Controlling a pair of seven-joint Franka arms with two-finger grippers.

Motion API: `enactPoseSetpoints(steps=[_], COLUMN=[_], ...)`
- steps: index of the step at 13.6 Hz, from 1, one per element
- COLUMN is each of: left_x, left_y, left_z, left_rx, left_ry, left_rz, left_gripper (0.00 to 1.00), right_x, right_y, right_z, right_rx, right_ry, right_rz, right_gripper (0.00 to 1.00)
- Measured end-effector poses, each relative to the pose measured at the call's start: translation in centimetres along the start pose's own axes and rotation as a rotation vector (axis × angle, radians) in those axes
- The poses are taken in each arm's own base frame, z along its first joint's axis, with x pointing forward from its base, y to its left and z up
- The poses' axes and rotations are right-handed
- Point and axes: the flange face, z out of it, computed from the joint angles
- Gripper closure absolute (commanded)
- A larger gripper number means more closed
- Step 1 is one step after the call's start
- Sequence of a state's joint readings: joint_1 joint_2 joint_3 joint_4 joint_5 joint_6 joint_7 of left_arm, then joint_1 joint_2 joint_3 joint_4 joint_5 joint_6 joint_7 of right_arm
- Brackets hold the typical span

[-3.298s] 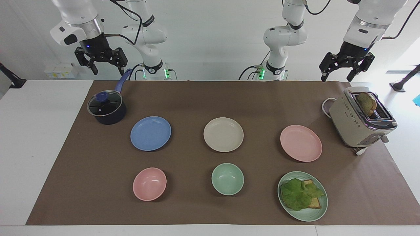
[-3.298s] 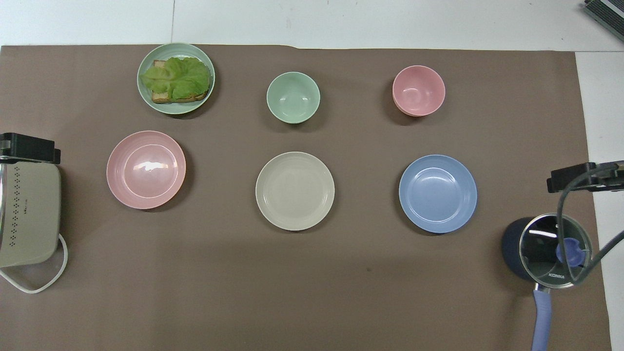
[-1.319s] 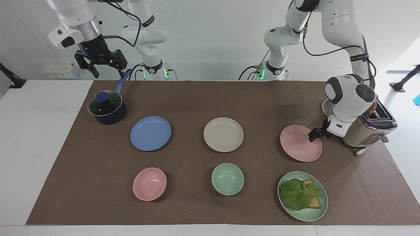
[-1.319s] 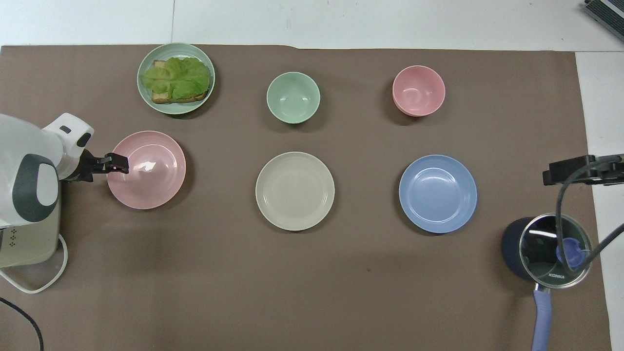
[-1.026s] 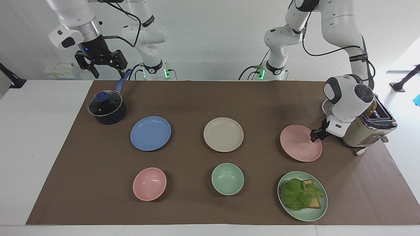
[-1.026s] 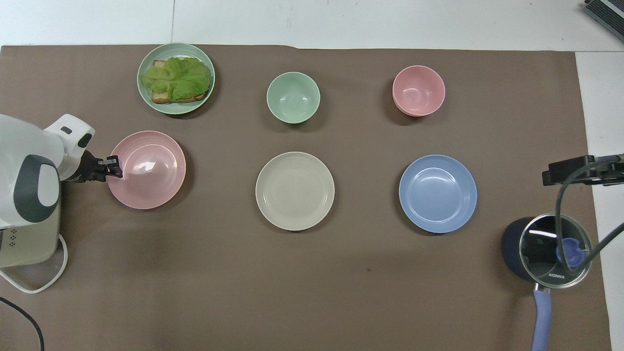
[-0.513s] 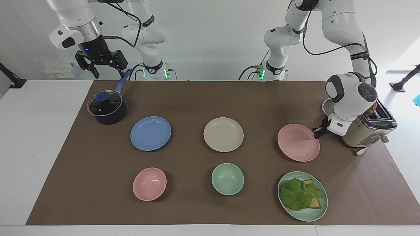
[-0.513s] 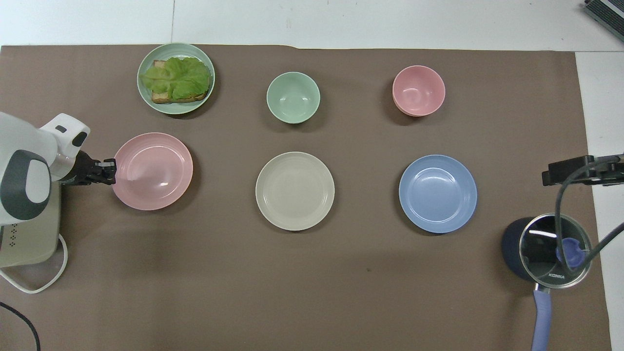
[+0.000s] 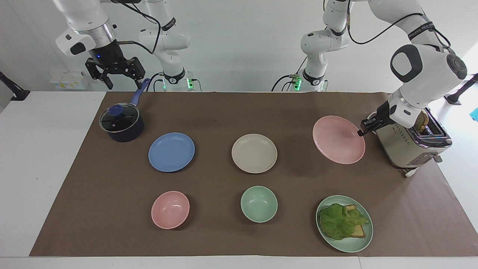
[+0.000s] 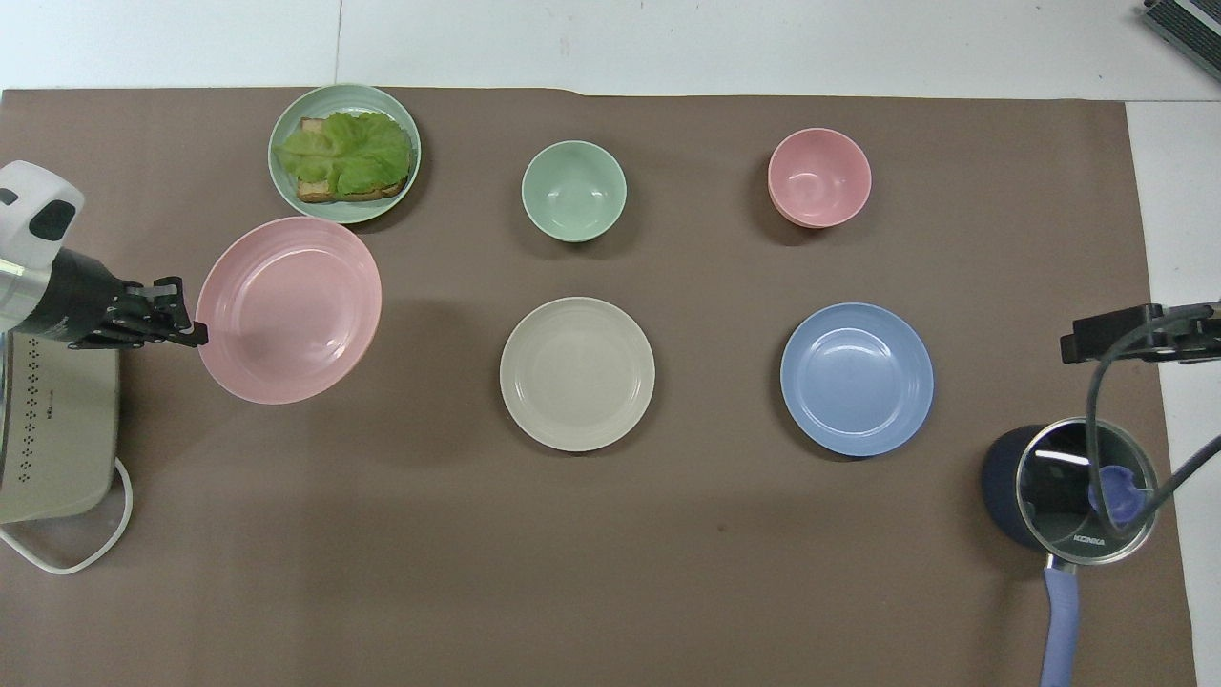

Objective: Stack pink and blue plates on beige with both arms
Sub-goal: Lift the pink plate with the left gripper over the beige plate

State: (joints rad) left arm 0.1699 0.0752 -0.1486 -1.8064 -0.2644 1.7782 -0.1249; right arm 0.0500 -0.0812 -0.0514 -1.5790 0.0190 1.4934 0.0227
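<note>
Next, I let go of the pink plate with my left gripper squarely on top of the beige plate [image 10: 577,373] at the middle of the mat.
The pink plate [image 9: 338,140] [image 10: 286,310] hangs tilted above the mat toward the left arm's end of the table. My left gripper [image 9: 361,131] [image 10: 196,334] is shut on its rim, on the side next to the toaster. The beige plate [image 9: 254,153] [image 10: 577,374] lies flat at the middle of the mat. The blue plate [image 9: 171,152] [image 10: 857,379] lies beside it toward the right arm's end. My right gripper [image 9: 124,83] [image 10: 1135,339] waits open and empty in the air by the pot, on the side away from its handle.
A beige toaster [image 9: 410,144] with bread in it stands close beside the left gripper. A dark lidded pot [image 9: 121,125] sits near the blue plate. Farther from the robots are a pink bowl [image 9: 170,209], a green bowl [image 9: 258,204] and a green plate [image 9: 364,239] carrying a sandwich.
The left gripper came down to the pink plate's rim, shut on it and lifted it off the mat, tilted. The right arm has hardly moved.
</note>
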Motion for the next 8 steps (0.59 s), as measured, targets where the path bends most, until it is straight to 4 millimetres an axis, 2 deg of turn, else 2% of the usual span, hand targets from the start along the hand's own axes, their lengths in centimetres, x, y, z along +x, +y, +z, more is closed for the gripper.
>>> enactPoseSetpoints(steps=[2, 4, 8], left_x=[-1.0, -2.7, -6.9], left_y=[4.6, 10.8, 21.0], left_z=[1.3, 2.8, 5.3], left_rx=[-0.007, -0.007, -0.037], left_ry=[-0.013, 0.008, 0.074], left_rz=[0.004, 0.01, 0.039], left_gripper=[1.0, 1.0, 1.0], right_x=[0.0, 0.0, 0.0], right_y=[0.0, 0.0, 0.0], right_z=[0.0, 0.1, 0.1], right_rx=[0.0, 0.0, 0.0], right_ry=[-0.001, -0.002, -0.002], right_rz=[0.0, 0.0, 0.001], right_gripper=[0.0, 0.0, 0.0])
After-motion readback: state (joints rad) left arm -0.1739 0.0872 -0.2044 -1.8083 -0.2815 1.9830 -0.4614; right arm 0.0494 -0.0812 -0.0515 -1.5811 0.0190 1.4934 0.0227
